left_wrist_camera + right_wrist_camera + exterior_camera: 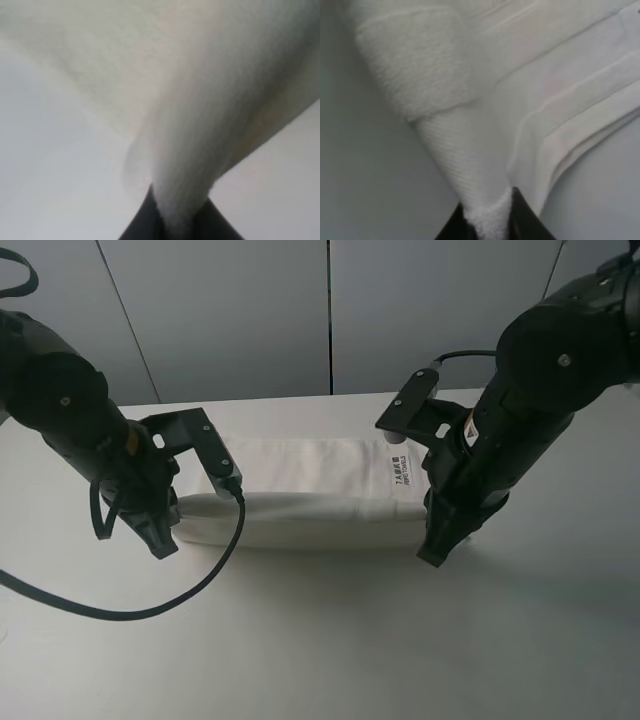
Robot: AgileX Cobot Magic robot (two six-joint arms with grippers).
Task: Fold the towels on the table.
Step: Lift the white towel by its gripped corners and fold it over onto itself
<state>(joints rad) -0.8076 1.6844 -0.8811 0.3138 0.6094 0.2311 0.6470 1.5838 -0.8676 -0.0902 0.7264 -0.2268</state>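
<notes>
The near corner, now lifted with the near edge, will be let go by my left gripper on the towel's far edge [203, 437], at the end of that edge away from the label.
The white towel [310, 490] lies on the white table [330, 640], its near long edge lifted and rolled toward the far side. A small white label [401, 472] with dark lettering shows near its right end. My left gripper [163, 538] is shut on the towel's near left corner; the left wrist view shows cloth [200, 125] pinched between the dark fingers [145, 225]. My right gripper [436, 548] is shut on the near right corner; the right wrist view shows the banded hem [485, 165] held between the fingers [525, 222].
A black cable [150, 608] from the left arm loops over the table in front of the towel. Grey wall panels [330, 310] stand behind the table's far edge.
</notes>
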